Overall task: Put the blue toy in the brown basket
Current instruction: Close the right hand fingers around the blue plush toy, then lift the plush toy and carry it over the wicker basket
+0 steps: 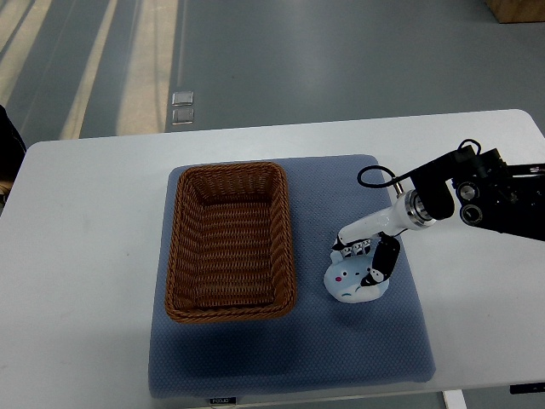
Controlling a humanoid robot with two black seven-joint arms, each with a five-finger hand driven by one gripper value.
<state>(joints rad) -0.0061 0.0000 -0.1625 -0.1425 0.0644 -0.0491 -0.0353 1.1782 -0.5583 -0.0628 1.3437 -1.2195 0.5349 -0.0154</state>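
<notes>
Next, my right gripper sets the blue toy down on the woven bottom near the brown basket's middle [216, 233].
A pale blue toy [349, 284] with pink dots lies on the blue mat [289, 358], to the right of the brown wicker basket [228, 241]. My right hand [368, 256] reaches in from the right edge and sits on top of the toy. Its white and black fingers [381, 259] curl down over the toy's upper right side. The toy still rests on the mat. The basket holds nothing that I can see. No left arm shows.
The mat lies on a white table [77, 256] whose far edge runs across the upper part of the picture. Grey floor lies beyond it. A dark object [8, 141] shows at the left edge.
</notes>
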